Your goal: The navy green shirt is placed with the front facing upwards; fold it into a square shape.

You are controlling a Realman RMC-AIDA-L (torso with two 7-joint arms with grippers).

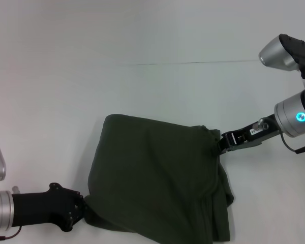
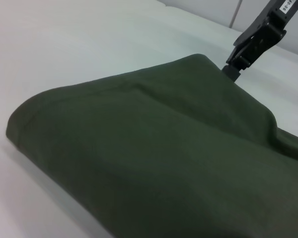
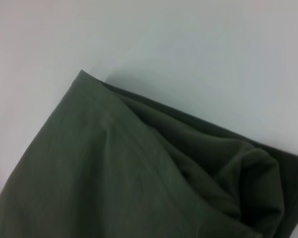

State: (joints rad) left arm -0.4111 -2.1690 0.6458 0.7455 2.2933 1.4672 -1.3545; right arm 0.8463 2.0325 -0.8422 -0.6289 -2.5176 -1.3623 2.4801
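Observation:
The top layer of the shirt sags short of the shirt's far corner, so my right gripper should open, pinch that layer farther in and pull [image 1: 199, 145] it straight.
The dark olive green shirt [image 1: 157, 178] lies on the white table, folded over into a rough block; its lettering, collar and tag are hidden. My left gripper [image 1: 83, 207] is at the shirt's near-left corner, and the cloth runs into its jaws. My right gripper [image 1: 219, 143] is at the shirt's far-right corner, at the bunched edge but not holding it. It also shows in the left wrist view [image 2: 234, 68], at that corner. The left wrist view shows the folded shirt [image 2: 154, 148] from close by. The right wrist view shows creased cloth [image 3: 139, 183].
The white table [image 1: 142, 76] runs around the shirt on all sides, with a thin seam line [image 1: 193, 62] across the back. The shirt's right side hangs in loose layered folds [image 1: 221, 203] near the front edge.

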